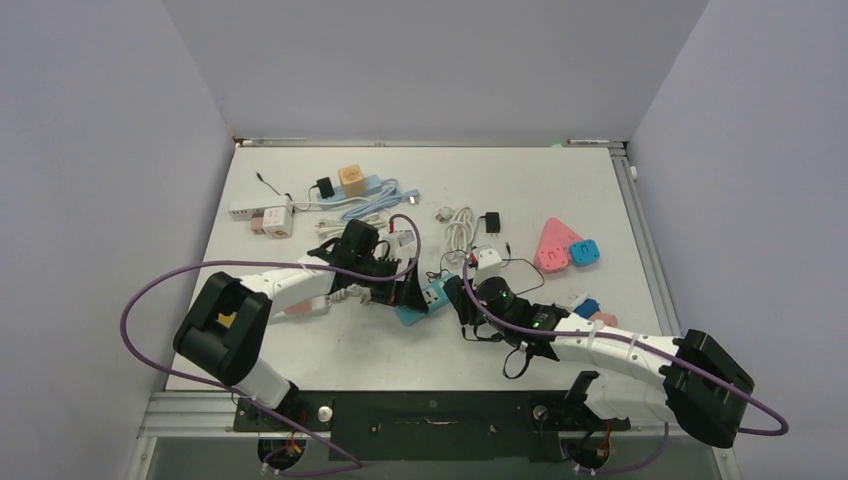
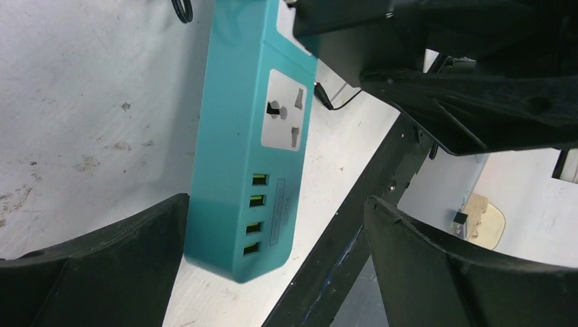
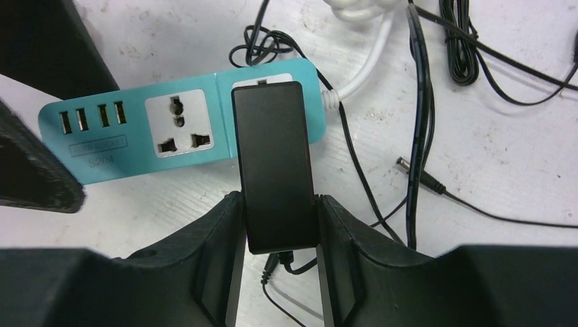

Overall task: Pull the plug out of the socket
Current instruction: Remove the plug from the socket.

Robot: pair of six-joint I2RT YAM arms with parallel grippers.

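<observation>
My left gripper will clamp the socket strip's USB end still, as it stands open around that end, before my right gripper pulls the black plug [image 3: 275, 153] it already holds.
A teal socket strip [image 3: 136, 146] lies flat on the white table, with USB ports at one end and an empty outlet beside them. A black plug block [image 3: 272, 157] stands on the outlet nearest the strip's white cord; its prongs are hidden. My right gripper [image 3: 279, 225] is shut on the plug's sides. My left gripper [image 2: 276, 204] is open and straddles the strip's USB end [image 2: 235, 170], one finger close against its side. From above, both grippers meet at the strip [image 1: 425, 300] in mid table.
Thin black cables [image 3: 422, 136] and a loose barrel connector [image 3: 419, 174] lie right of the plug. The strip's white cord [image 3: 361, 68] runs away from it. Other adapters sit further off: a pink one [image 1: 556, 245], a blue one [image 1: 585, 252], white ones [image 1: 270, 218].
</observation>
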